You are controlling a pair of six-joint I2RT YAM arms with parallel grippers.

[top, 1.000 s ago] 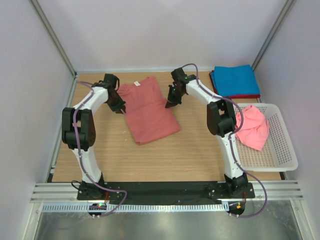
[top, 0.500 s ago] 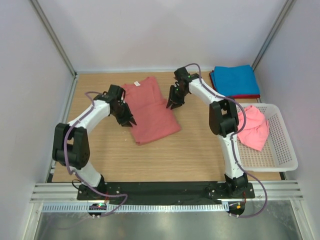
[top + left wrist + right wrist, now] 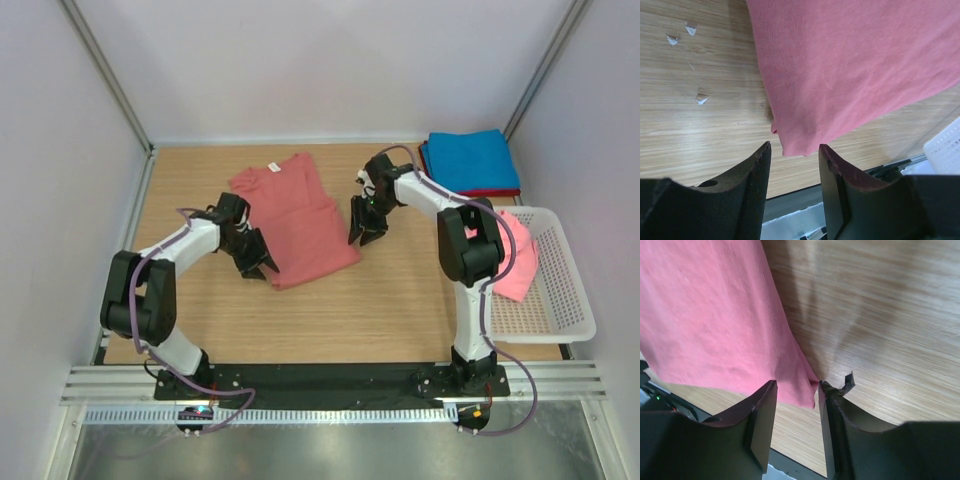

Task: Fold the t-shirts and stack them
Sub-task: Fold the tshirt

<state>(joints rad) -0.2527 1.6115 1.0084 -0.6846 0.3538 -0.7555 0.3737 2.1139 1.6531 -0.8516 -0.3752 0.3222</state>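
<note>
The salmon-red t-shirt's near edge slants, so my grippers should pull the shirt straight by its near corners [image 3: 357,258] before retaking them to fold toward the collar.
A salmon-red t-shirt [image 3: 298,222], partly folded into a long strip, lies flat on the wooden table. My left gripper [image 3: 262,268] is open beside its near left corner; the left wrist view shows that corner [image 3: 790,145] just ahead of the open jaws. My right gripper [image 3: 362,236] is open at the near right corner, and the right wrist view shows the cloth corner [image 3: 802,390] lying between the jaws, not pinched. A folded blue t-shirt [image 3: 470,160] on a folded red one [image 3: 488,192] forms a stack at the back right. A crumpled pink t-shirt [image 3: 508,255] lies in the basket.
A white plastic basket [image 3: 560,300] stands at the right edge of the table. Bare wood lies in front of the shirt. Small white flecks [image 3: 685,35] lie on the wood left of the shirt. The black base rail runs along the near edge.
Both grippers have moved toward the near edge along the shirt's long sides, from its middle to its near corners. The shirt has not visibly shifted.
</note>
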